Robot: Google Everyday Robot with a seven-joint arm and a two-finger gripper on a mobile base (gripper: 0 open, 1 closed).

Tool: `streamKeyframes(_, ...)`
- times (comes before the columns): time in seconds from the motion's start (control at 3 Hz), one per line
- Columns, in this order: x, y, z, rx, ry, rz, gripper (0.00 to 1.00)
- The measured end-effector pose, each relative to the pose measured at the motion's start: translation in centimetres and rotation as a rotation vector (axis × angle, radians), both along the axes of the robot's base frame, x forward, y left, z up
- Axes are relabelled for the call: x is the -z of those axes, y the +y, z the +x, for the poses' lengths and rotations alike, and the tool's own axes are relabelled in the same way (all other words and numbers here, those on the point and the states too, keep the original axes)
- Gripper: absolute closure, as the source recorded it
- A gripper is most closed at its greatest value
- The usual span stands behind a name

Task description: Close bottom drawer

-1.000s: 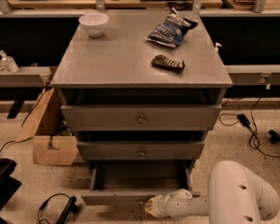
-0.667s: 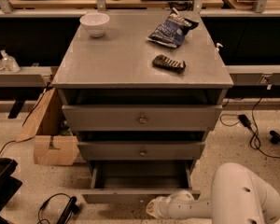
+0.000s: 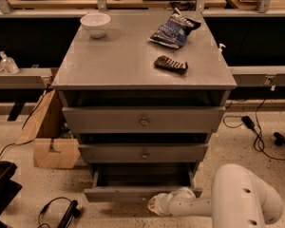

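I will let go of the bottom drawer after pushing its front panel a little way toward the grey cabinet [image 3: 143,188], while it still sticks out under the middle drawer.
The bottom drawer [image 3: 118,194] is the lowest and slimmest of three grey drawers in a grey cabinet. It stands pulled out, its empty inside showing. My white arm reaches in from the lower right, and my gripper [image 3: 154,204] sits at the drawer's front panel, right of its middle, at floor height. The knob is hidden there. The two upper drawers [image 3: 143,121] with brass knobs are pushed in further.
On the cabinet top [image 3: 109,56] stand a white bowl [image 3: 95,23], a blue chip bag [image 3: 173,30] and a dark snack bar [image 3: 171,64]. A cardboard box [image 3: 50,137] sits at the left, cables [image 3: 256,127] lie on the floor at the right, and a black object [image 3: 2,184] is at the lower left.
My arm has shifted slightly towards the cabinet, pushing the drawer's front. The drawer is pushed in a little further than before.
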State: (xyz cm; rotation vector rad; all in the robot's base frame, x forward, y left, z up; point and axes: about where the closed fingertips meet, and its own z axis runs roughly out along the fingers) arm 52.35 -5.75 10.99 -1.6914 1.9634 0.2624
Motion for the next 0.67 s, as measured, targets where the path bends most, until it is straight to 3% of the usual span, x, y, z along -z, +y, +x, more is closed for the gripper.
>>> streamKeyframes(0.33, -0.39, -0.24, 2.71, 0.015, -0.034, -0.006, 1.00)
streamKeyframes(0.67, -0.39, -0.25, 2.58, 0.015, -0.034, -0.006, 1.00)
